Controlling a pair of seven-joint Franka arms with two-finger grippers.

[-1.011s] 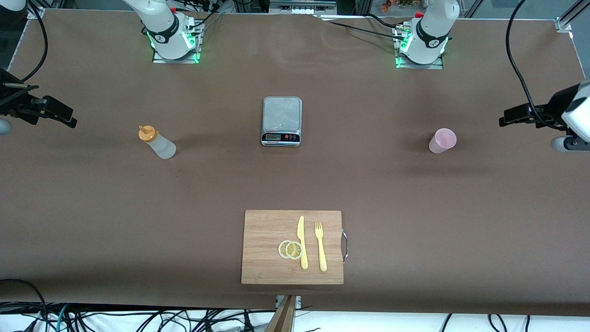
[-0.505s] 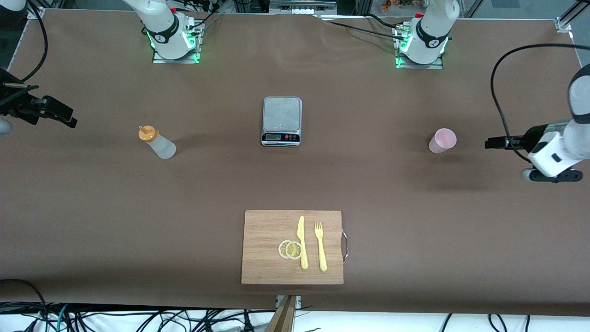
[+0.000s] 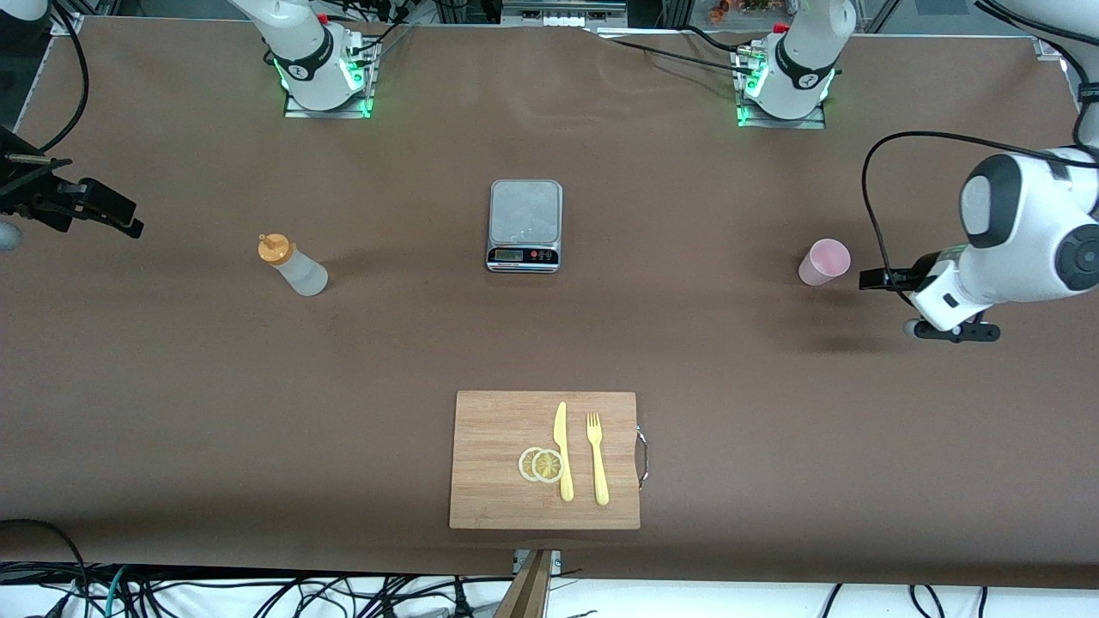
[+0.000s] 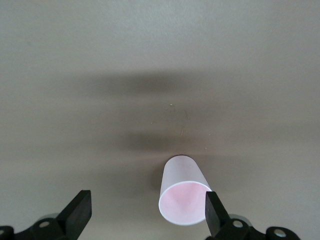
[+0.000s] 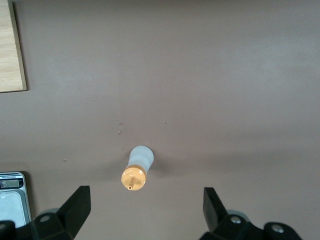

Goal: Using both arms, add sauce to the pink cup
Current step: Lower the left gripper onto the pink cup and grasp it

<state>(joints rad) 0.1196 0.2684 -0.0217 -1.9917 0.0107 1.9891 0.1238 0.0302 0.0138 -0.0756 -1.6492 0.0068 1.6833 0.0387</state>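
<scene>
My left gripper should close on the pink cup's rim (image 4: 160, 202) on the side facing away from the cutting board, with one finger inside the cup and one outside it.
The pink cup (image 3: 824, 262) stands upright on the brown table toward the left arm's end. My left gripper (image 3: 874, 279) hovers low beside it, open. In the left wrist view the pink cup (image 4: 184, 192) sits just inside one finger (image 4: 214, 207), off-centre in the open left gripper (image 4: 147, 202). The sauce bottle (image 3: 294, 268), whitish with an orange cap, stands toward the right arm's end. My right gripper (image 3: 120, 219) waits open over that table end. In the right wrist view the sauce bottle (image 5: 137, 170) lies ahead of the open right gripper (image 5: 145, 199).
A kitchen scale (image 3: 525, 225) stands mid-table between bottle and cup. Nearer the front camera lies a wooden cutting board (image 3: 489, 429) with two lemon slices (image 3: 541, 464), a yellow knife (image 3: 562, 451) and a yellow fork (image 3: 597, 459). Cables hang near the left arm.
The left arm has swung in from the table's end and brought its open gripper close beside the pink cup. The right arm, cup and bottle have not moved.
</scene>
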